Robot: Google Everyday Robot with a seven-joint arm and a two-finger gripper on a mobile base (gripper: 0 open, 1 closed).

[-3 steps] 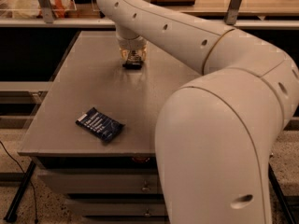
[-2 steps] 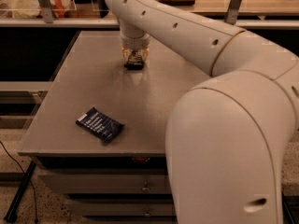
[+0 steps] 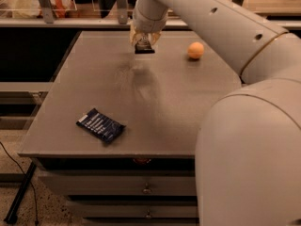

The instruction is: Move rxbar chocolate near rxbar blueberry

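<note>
I should release the rxbar chocolate on the grey table [image 3: 98, 86] with my gripper, just behind the rxbar blueberry.
The rxbar blueberry [image 3: 100, 125], a dark blue wrapper with white text lines, lies flat near the front left of the grey table [image 3: 178, 107]. My gripper [image 3: 143, 42] hangs over the far middle of the table, well beyond the blue bar. It is shut on the rxbar chocolate [image 3: 144, 48], a small black bar that shows just below the fingers. The bar is held a little above the table, with its shadow on the surface below.
An orange ball [image 3: 195, 50] lies on the table to the right of the gripper. My large white arm fills the right side of the view. Drawers sit under the table's front edge. A shelf with bags runs behind the table.
The gripper has risen from the table with the black bar in it. The arm has shifted, and the orange ball now shows.
</note>
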